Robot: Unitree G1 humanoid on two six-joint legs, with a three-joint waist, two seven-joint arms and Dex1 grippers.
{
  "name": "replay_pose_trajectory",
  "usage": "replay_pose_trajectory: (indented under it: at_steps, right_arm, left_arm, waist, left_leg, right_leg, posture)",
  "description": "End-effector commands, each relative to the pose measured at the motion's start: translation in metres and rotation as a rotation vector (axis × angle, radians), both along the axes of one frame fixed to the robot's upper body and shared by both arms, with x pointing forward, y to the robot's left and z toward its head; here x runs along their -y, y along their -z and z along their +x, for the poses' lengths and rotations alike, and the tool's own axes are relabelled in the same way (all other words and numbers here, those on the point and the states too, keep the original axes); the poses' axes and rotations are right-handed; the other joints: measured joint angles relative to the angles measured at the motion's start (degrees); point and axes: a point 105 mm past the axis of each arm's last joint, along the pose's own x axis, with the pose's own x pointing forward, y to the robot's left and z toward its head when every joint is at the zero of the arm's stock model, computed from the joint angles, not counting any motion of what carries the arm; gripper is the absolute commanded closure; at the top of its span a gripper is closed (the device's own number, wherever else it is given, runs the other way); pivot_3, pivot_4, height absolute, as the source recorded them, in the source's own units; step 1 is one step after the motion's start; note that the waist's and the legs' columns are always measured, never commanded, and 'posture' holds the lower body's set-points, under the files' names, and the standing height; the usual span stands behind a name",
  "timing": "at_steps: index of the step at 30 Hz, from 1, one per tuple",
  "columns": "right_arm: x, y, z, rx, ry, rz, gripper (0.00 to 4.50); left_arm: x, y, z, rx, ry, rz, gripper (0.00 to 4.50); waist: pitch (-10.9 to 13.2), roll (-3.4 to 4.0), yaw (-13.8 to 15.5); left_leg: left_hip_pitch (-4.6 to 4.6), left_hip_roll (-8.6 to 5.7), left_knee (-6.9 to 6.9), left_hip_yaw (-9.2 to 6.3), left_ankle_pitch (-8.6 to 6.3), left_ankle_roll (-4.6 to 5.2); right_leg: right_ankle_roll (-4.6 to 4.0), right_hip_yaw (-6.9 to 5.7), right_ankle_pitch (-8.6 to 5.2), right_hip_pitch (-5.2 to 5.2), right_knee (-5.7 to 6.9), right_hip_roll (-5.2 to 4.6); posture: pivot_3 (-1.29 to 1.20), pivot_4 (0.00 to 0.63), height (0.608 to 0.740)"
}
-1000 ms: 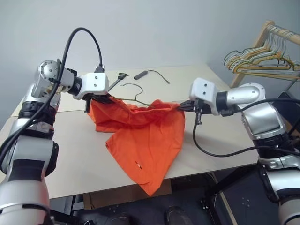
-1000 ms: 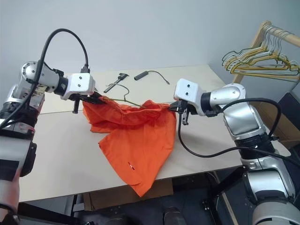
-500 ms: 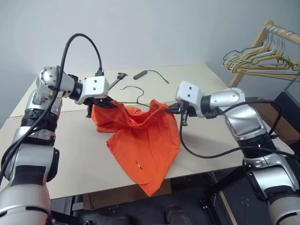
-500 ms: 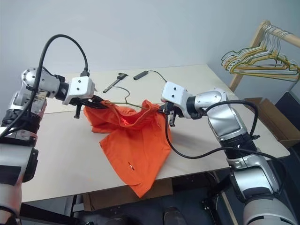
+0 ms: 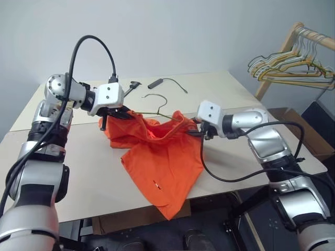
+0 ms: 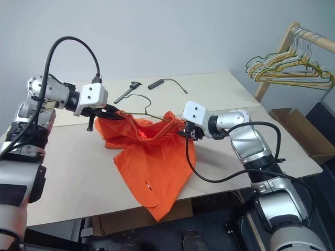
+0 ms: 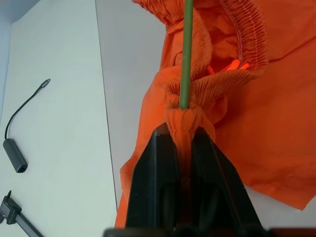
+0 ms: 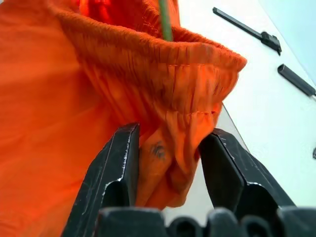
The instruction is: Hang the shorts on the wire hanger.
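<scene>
The end of the waistband spreads loose around the hanger's wire, so the robot's right gripper will pinch the fold (image 8: 172, 153) below the waistband before the left gripper opens.
The orange shorts (image 5: 162, 157) lie partly on the table, with one leg hanging over its front edge. Their waistband is raised between my two grippers. The thin green wire hanger (image 7: 186, 49) runs through the waistband, and its hook (image 5: 157, 99) sticks out behind the fabric. My left gripper (image 5: 118, 112) is shut on a bunched piece of waistband where the wire comes out (image 7: 183, 131). At the waistband's other end my right gripper (image 5: 194, 132) is open. Its fingers (image 8: 123, 163) stand apart on either side of a fold of orange fabric.
A black cable with a cylindrical plug (image 5: 157, 83) and a black tool (image 5: 131, 89) lie at the back of the table (image 5: 235, 94). A wooden rack with bunched hangers (image 5: 293, 63) stands at the far right, with a cardboard box (image 6: 298, 125) below it.
My right gripper has moved left and down, and its fingers have opened from their grip on the waistband. The waistband has gone slack and bunched up. My left gripper has kept its grip.
</scene>
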Motion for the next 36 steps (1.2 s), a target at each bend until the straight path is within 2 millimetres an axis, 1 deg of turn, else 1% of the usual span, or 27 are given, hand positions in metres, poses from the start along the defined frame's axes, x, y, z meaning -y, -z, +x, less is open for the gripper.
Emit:
replay_pose_trajectory:
  at_steps: [1, 6, 10, 12, 14, 18, 20, 22, 25, 26, 29, 31, 32, 36]
  right_arm:
    - [0.003, -0.025, 0.005, 0.021, 0.017, 0.106, 2.22]
    - [-0.004, -0.027, -0.007, -0.033, -0.066, 0.15, 2.22]
    - [-0.009, -0.027, -0.02, -0.053, -0.164, 0.15, 2.22]
    - [-0.012, -0.027, -0.024, -0.065, -0.189, 0.151, 2.22]
    - [-0.013, -0.026, -0.024, -0.069, -0.189, 0.15, 2.22]
    - [-0.016, -0.024, -0.016, -0.092, -0.155, 0.161, 2.22]
    - [-0.015, -0.022, -0.013, -0.099, -0.138, 0.156, 2.59]
    - [-0.013, -0.019, -0.011, -0.103, -0.121, 0.15, 3.07]
    - [-0.01, -0.016, -0.008, -0.101, -0.098, 0.139, 4.2]
    - [-0.01, -0.016, -0.008, -0.103, -0.095, 0.144, 4.45]
    - [-0.01, -0.017, -0.008, -0.102, -0.094, 0.156, 4.48]
    - [-0.009, -0.018, -0.009, -0.096, -0.093, 0.158, 4.5]
    - [-0.009, -0.019, -0.009, -0.095, -0.09, 0.161, 4.5]
    - [-0.004, -0.02, -0.009, -0.099, -0.07, 0.178, 4.5]
  left_arm:
    - [0.004, -0.012, -0.002, 0.04, 0.017, -0.041, 4.5]
    - [0.007, -0.012, -0.001, 0.035, 0.013, -0.069, 4.5]
    - [0.008, -0.011, -0.001, 0.035, 0.013, -0.071, 4.5]
    - [0.008, -0.011, -0.002, 0.034, 0.015, -0.075, 4.5]
    - [0.009, -0.011, -0.002, 0.033, 0.015, -0.078, 4.5]
    - [0.01, -0.011, -0.005, 0.017, 0.034, -0.107, 4.5]
    - [0.01, -0.01, -0.007, 0.016, 0.041, -0.109, 4.5]
    - [0.01, -0.011, -0.007, 0.014, 0.044, -0.121, 4.5]
    - [0.01, -0.011, -0.009, 0.011, 0.054, -0.124, 4.5]
    - [0.01, -0.011, -0.009, 0.007, 0.055, -0.129, 4.5]
    - [0.008, -0.009, -0.008, 0.016, 0.052, -0.116, 4.5]
    - [0.008, -0.008, -0.005, 0.041, 0.042, -0.13, 3.77]
    - [0.008, -0.008, -0.004, 0.045, 0.039, -0.135, 3.56]
    - [0.004, -0.006, 0.001, 0.051, 0.009, -0.139, 2.21]
  waist:
    - [0.0, 0.0, 0.05]
    - [0.0, 0.0, 0.16]
    - [0.0, 0.0, 0.11]
    - [0.0, 0.0, 0.11]
    - [0.0, 0.0, 0.12]
    - [0.0, 0.0, 0.12]
    - [0.0, 0.0, 0.1]
    - [0.0, 0.0, 0.11]
    - [0.0, 0.0, 0.11]
    - [0.0, 0.0, 0.11]
    - [0.0, 0.0, 0.1]
    - [0.0, 0.0, 0.11]
    - [0.0, 0.0, 0.11]
    - [0.0, 0.0, 0.09]
  left_leg:
    - [0.0, 0.0, 0.0, 0.0, 0.0, 0.0]
    - [0.0, -0.01, 0.01, -0.12, 0.0, 0.0]
    - [0.0, -0.01, 0.01, -0.17, 0.0, 0.0]
    - [0.0, 0.0, 0.01, -0.21, 0.0, 0.0]
    - [0.0, 0.0, 0.01, -0.24, 0.0, 0.0]
    - [0.02, 0.0, 0.02, -0.23, 0.0, 0.0]
    - [0.02, 0.0, 0.02, -0.23, 0.0, 0.0]
    - [0.02, -0.01, 0.02, -0.23, 0.0, 0.0]
    - [0.01, -0.01, 0.02, -0.23, 0.0, 0.0]
    - [0.01, 0.0, 0.02, -0.23, 0.0, 0.0]
    - [0.02, 0.0, 0.02, -0.23, 0.0, 0.0]
    - [0.02, -0.01, 0.02, -0.23, 0.0, 0.0]
    - [0.02, 0.0, 0.02, -0.23, 0.0, 0.0]
    - [0.02, -0.01, 0.02, -0.22, 0.0, 0.0]
  right_leg:
    - [0.0, 0.0, 0.0, 0.01, 0.0, -0.01]
    - [0.0, -0.01, 0.0, 0.03, 0.0, -0.02]
    - [0.0, -0.01, 0.0, 0.03, 0.0, -0.02]
    - [0.0, -0.01, 0.0, 0.03, 0.0, -0.01]
    - [0.0, -0.01, 0.0, 0.03, 0.01, -0.02]
    - [0.0, -0.01, 0.0, 0.03, 0.01, -0.02]
    - [0.0, -0.01, 0.0, 0.03, 0.02, -0.02]
    - [0.0, -0.01, 0.0, 0.02, 0.02, -0.02]
    - [0.0, -0.01, 0.0, 0.03, 0.02, -0.02]
    - [0.0, -0.01, 0.0, 0.03, 0.02, -0.02]
    - [0.0, -0.01, 0.0, 0.03, 0.02, -0.02]
    - [0.0, -0.01, 0.0, 0.03, 0.02, -0.02]
    - [0.0, -0.01, 0.0, 0.03, 0.02, -0.02]
    - [0.0, -0.01, 0.0, 0.03, 0.02, -0.02]
  posture:
    - [-0.04, 0.0, 0.74]
    - [-0.04, 0.0, 0.74]
    - [-0.04, 0.0, 0.74]
    - [-0.04, 0.0, 0.74]
    - [-0.03, 0.0, 0.74]
    - [-0.03, 0.0, 0.74]
    - [-0.03, 0.0, 0.74]
    - [-0.03, 0.0, 0.74]
    - [-0.03, 0.0, 0.74]
    - [-0.03, 0.0, 0.74]
    - [-0.04, 0.0, 0.74]
    - [-0.04, 0.0, 0.74]
    - [-0.04, 0.0, 0.74]
    - [-0.05, 0.0, 0.74]
